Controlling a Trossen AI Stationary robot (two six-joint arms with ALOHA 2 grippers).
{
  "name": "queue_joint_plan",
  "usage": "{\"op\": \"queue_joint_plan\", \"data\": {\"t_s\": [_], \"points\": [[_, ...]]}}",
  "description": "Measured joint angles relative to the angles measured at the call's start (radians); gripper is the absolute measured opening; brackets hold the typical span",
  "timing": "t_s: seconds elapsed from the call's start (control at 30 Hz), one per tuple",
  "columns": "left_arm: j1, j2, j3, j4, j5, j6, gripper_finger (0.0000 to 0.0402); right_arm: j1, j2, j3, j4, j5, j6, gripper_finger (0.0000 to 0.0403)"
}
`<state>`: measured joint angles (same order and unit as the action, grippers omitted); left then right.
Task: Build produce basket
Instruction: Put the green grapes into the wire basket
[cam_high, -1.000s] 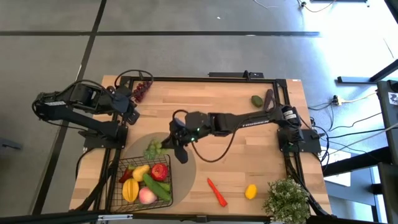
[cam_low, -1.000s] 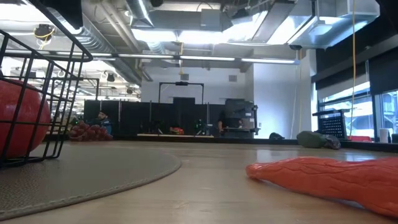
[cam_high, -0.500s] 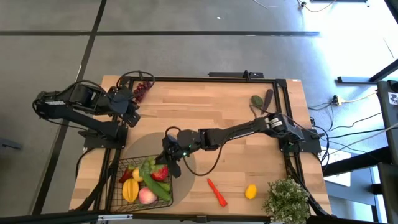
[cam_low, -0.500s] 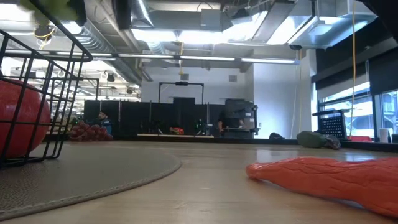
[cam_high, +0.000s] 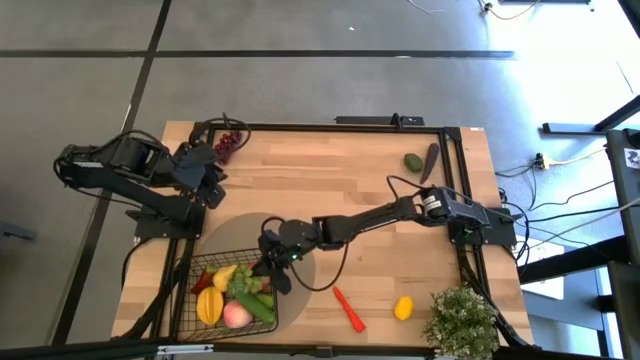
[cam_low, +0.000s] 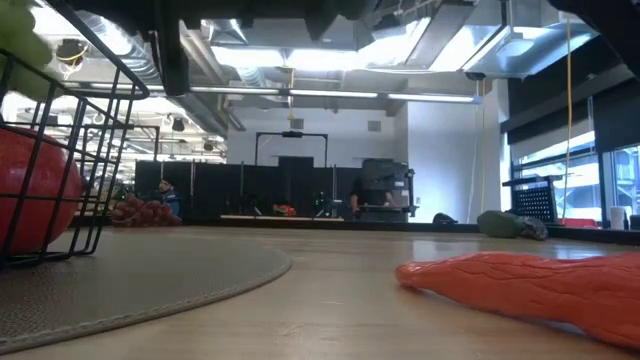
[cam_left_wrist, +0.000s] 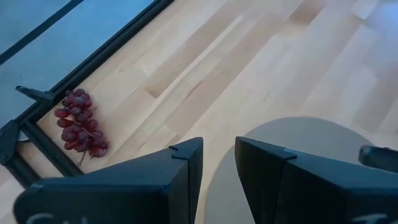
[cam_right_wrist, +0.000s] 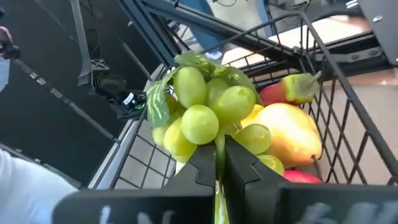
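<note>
Next, my right gripper lets go of the green grapes in the black wire basket (cam_high: 251, 291) (cam_right_wrist: 226, 163), between the red apple and pink peach.
The black wire basket (cam_high: 200, 268) stands at the near left on a round tan mat (cam_high: 305, 262). It holds a red apple (cam_low: 35, 200), yellow fruits (cam_high: 209, 305), a pink peach (cam_high: 236, 314) and a cucumber (cam_high: 258, 308). My right gripper (cam_high: 268, 272) reaches over the basket, shut on a bunch of green grapes (cam_right_wrist: 205, 112). My left gripper (cam_left_wrist: 217, 162) hovers open at the far left, with nothing between its fingers. Purple grapes (cam_left_wrist: 79, 121) lie near it at the table's far-left edge. My right gripper pinches the green grapes' stem (cam_right_wrist: 219, 144) between its two fingertips. It comes from the table's right, slanting a little downward. The bunch sticks out past the fingertips, over the fruit in the basket; whether it touches that fruit I cannot tell.
A red chili (cam_high: 349, 308) and a lemon (cam_high: 403, 307) lie near the front edge. A potted plant (cam_high: 462, 322) stands at the near right corner. A green fruit (cam_high: 412, 161) and an eggplant (cam_high: 431, 160) lie at the far right.
My right gripper has carried the green grapes down and toward the table's near left. The bunch has gone from above the mat beside the basket to over the fruit inside its rim. The gripper has stayed shut.
</note>
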<state>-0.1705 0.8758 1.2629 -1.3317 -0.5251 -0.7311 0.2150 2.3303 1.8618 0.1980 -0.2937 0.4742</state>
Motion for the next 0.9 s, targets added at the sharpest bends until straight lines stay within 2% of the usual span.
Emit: {"op": "queue_joint_plan", "data": {"t_s": [0.3,0.67,0.9], "points": [[-0.001,0.001,0.0,0.011,0.0,-0.002,0.0084,0.001,0.002,-0.01,-0.008,-0.067,-0.007,0.0],[-0.001,0.001,0.0,0.01,0.0,-0.002,0.0084,-0.01,0.002,-0.047,-0.028,-0.074,-0.018,0.0001],[-0.001,0.001,0.0,0.01,-0.001,-0.002,0.0084,-0.01,0.002,-0.047,-0.046,-0.075,-0.029,0.0023]]}}
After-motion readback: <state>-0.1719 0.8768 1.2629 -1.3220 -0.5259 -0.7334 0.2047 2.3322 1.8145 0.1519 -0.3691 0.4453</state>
